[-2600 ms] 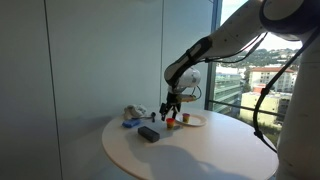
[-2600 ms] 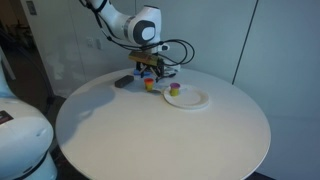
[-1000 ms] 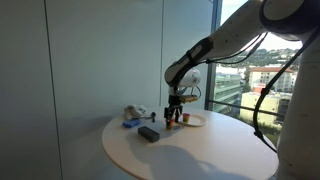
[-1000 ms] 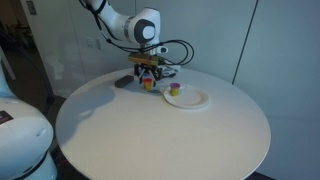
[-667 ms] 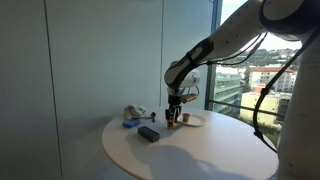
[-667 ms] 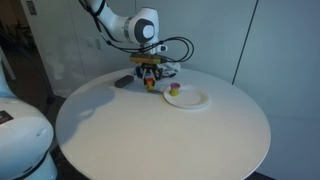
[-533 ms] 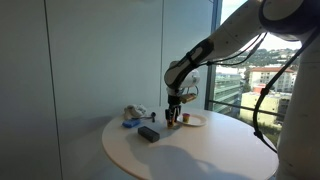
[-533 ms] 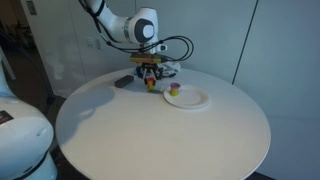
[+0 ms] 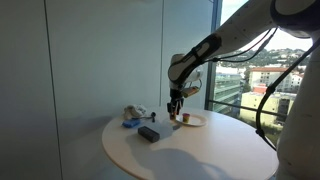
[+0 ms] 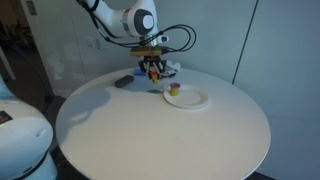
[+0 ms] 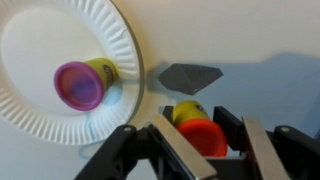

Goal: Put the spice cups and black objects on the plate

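Note:
The orange-red-topped Play-Doh tub, now held clear of the table, will be let go by my gripper on the white plate (image 9: pixel 194 119) (image 11: pixel 57 45) next to the purple-topped yellow cup.
In the wrist view my gripper (image 11: pixel 195 122) is shut on a Play-Doh cup (image 11: pixel 203 137) with an orange-red top and yellow body, held clear of the table. Just left of it lies the white plate (image 11: pixel 40 50), carrying a yellow cup with a purple top (image 11: pixel 82 84). In both exterior views the gripper (image 9: pixel 175 106) (image 10: pixel 153 68) hangs above the table beside the plate (image 9: pixel 194 121) (image 10: pixel 190 100). The black block (image 9: pixel 148 133) (image 10: pixel 123 82) lies flat on the table, apart from the plate.
A pale grey-white lump with a blue piece (image 9: pixel 131 116) sits at the back of the round white table (image 10: pixel 150 135). Glass walls stand close behind the table. The arm's cables loop above the plate.
The jaws have closed on the orange-red cup, and the gripper has risen with it off the table. Plate, purple-topped cup and black block have not moved.

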Tool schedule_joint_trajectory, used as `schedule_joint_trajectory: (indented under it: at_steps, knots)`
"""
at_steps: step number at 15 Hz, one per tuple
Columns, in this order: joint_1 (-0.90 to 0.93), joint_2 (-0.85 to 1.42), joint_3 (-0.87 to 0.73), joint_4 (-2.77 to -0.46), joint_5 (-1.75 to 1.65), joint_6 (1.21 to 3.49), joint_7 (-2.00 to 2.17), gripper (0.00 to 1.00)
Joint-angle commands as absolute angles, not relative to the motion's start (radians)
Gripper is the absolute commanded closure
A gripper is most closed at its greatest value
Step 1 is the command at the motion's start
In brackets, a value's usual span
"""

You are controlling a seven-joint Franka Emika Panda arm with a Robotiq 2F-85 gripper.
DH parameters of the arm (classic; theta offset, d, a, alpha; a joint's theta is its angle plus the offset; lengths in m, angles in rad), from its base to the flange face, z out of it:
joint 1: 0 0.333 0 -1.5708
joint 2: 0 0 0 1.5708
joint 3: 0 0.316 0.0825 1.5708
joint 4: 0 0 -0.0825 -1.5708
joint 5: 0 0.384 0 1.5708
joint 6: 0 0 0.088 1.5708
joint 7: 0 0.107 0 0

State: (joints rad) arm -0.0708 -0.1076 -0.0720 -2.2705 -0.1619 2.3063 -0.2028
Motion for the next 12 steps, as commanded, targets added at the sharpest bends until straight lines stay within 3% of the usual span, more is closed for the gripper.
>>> schedule_joint_trajectory:
  at_steps: [1,6,12]
  knots:
    - [-0.097,-0.311,-0.055,-2.325,-0.303,2.250,-0.022,0.78]
    - [-0.157,-0.447,-0.027,-2.316,-0.405,2.118,0.199,0.78]
    - [-0.196,-0.318,-0.085,-2.284,-0.345,2.141,0.236,0.78]
